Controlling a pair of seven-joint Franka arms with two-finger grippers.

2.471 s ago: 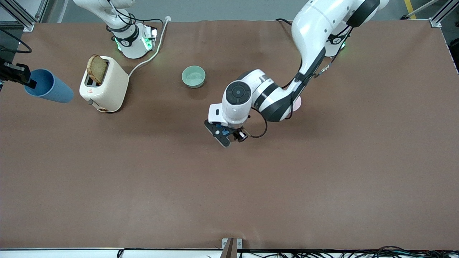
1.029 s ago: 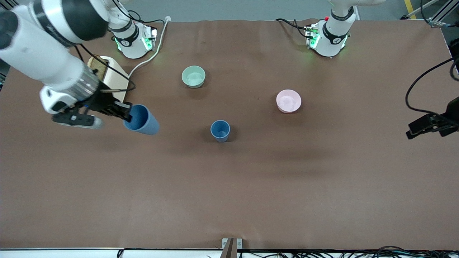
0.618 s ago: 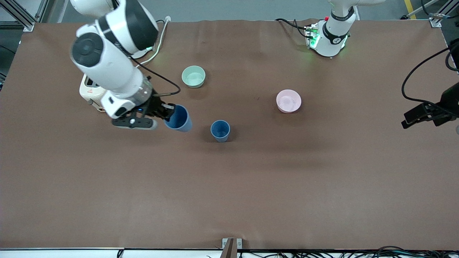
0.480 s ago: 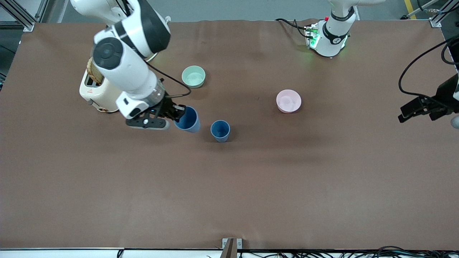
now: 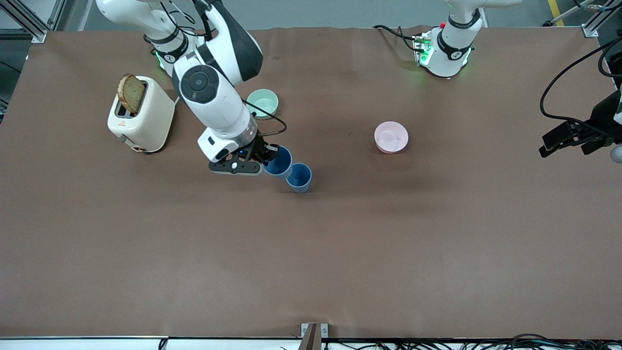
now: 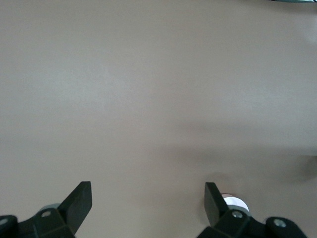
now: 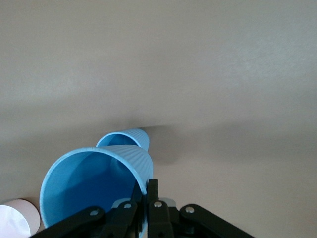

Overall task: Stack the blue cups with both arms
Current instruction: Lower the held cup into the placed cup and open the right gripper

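Observation:
I need to have my right gripper let go of its blue cup inside the other blue cup (image 5: 300,175) (image 7: 120,140) that is standing upright on the table.
One blue cup (image 5: 299,178) stands upright near the table's middle. A second blue cup (image 5: 279,162) hangs in the air just beside it, toward the right arm's end, its rim pinched by my right gripper (image 5: 268,154). The right wrist view shows the held cup (image 7: 94,191) with one finger inside its wall and one outside, my right gripper (image 7: 147,191) shut on that rim, and the standing cup (image 7: 125,141) past it. My left gripper (image 5: 563,138) hovers open at the table's edge at the left arm's end; in the left wrist view my left gripper (image 6: 147,196) has only bare table between its fingers.
A cream toaster (image 5: 143,115) holding a slice of bread (image 5: 130,93) sits at the right arm's end. A mint-green bowl (image 5: 264,103) lies partly under the right arm. A pink bowl (image 5: 391,137) rests toward the left arm's end. The left arm waits.
The right arm has carried its blue cup from near the toaster across the table until it is right beside the standing cup. The left gripper has moved up and away and opened wider.

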